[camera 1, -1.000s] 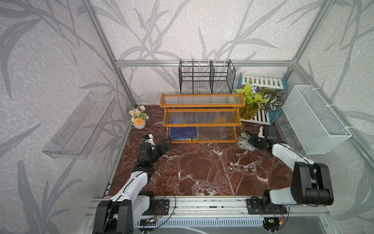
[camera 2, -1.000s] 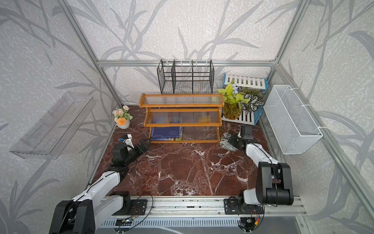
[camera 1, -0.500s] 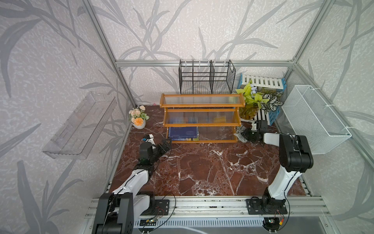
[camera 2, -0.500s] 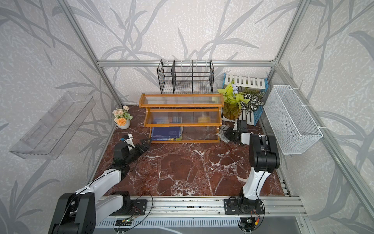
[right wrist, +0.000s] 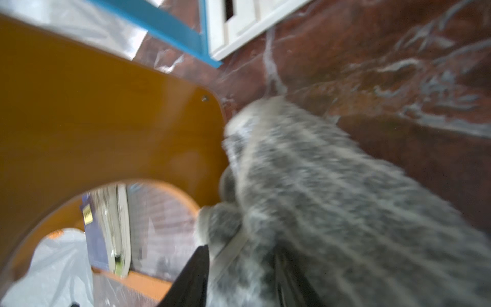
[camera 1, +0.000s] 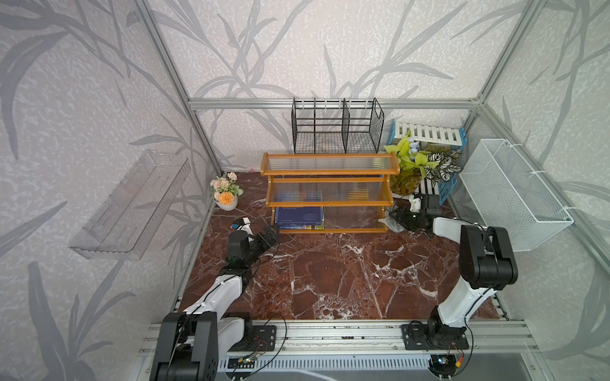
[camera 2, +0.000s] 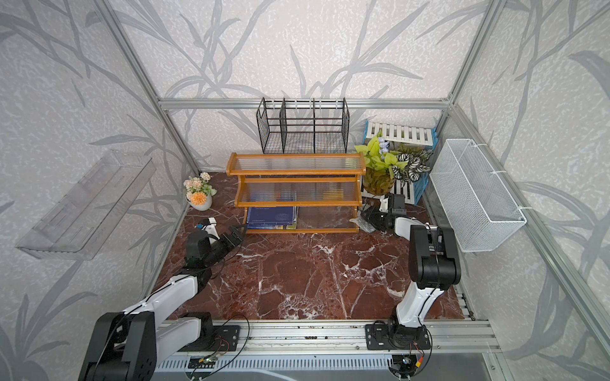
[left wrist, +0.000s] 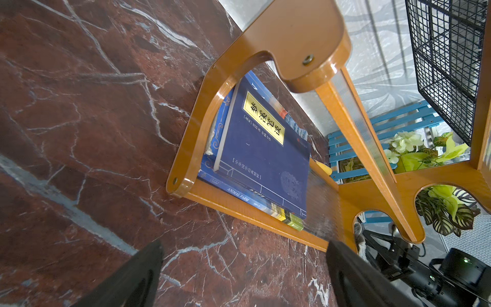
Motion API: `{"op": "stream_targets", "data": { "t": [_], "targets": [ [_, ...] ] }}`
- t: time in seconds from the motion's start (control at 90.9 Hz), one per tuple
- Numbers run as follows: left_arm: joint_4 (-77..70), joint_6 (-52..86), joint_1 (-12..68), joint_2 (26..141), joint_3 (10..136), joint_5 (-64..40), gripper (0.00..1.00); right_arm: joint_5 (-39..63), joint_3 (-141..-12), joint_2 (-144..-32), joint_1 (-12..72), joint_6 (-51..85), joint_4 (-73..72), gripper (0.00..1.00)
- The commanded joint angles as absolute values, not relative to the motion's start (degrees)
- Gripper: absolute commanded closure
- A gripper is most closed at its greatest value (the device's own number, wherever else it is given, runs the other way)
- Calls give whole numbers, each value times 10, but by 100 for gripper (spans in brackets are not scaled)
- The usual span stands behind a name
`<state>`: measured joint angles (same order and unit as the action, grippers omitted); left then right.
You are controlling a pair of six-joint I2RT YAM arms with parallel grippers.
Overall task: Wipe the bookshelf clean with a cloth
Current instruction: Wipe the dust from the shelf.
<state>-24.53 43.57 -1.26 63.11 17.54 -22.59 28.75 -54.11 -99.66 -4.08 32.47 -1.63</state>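
The cloth lies mostly spread over the marble beside my right gripper's fingers, so next I pinch a thicker bunch of the cloth nearer its middle [right wrist: 307,240] before I wipe the end panel.
The bookshelf [camera 1: 330,171] [camera 2: 297,171], orange-brown with ribbed clear panels, stands at the back middle in both top views. The grey striped cloth [camera 1: 390,225] [camera 2: 362,226] lies bunched on the marble against the shelf's right end panel [right wrist: 93,119]. My right gripper [camera 1: 401,219] [camera 2: 372,219] [right wrist: 240,255] lies low over it. Its jaws are parted, with a fold of the cloth [right wrist: 332,199] between them. My left gripper [camera 1: 270,236] [camera 2: 236,236] [left wrist: 244,265] is open and empty above the floor, just off the shelf's front left corner [left wrist: 186,183].
Blue books [camera 1: 298,216] [left wrist: 263,148] lie stacked on the bottom tier. A flower pot [camera 1: 226,198] stands to the shelf's left. Potted plants [camera 1: 416,165] and a blue-white crate [camera 1: 445,184] crowd its right. A black wire rack [camera 1: 336,132] hangs behind and a white wire basket [camera 1: 508,194] on the right wall.
The right arm has swung its gripper and the cloth back and left to the shelf's right end, its elbow sinking. Its jaws have parted. The left arm stayed put.
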Motion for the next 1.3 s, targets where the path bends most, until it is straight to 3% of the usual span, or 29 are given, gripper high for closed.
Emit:
{"op": "stream_targets", "data": {
  "t": [0.0,0.242,0.528,0.594,0.77,1.023,1.286],
  "targets": [
    [-262,436,-15,630,192,-228,0,276,-533,-937,-40,277,51,50],
    [-263,437,-14,624,189,-233,0,211,-535,-885,-40,225,125,37],
    [-270,441,-14,624,183,-236,0,201,-580,-1006,-35,215,124,26],
    [-272,442,-14,624,183,-235,0,212,-598,-1022,-27,213,132,18],
    [-279,446,-14,628,181,-238,0,185,-619,-1049,-2,228,159,19],
    [-279,445,-14,627,178,-237,0,167,-610,-1085,-4,269,172,38],
    [-283,445,-14,631,180,-237,0,189,-603,-1099,-26,302,169,82]
  ]
}}
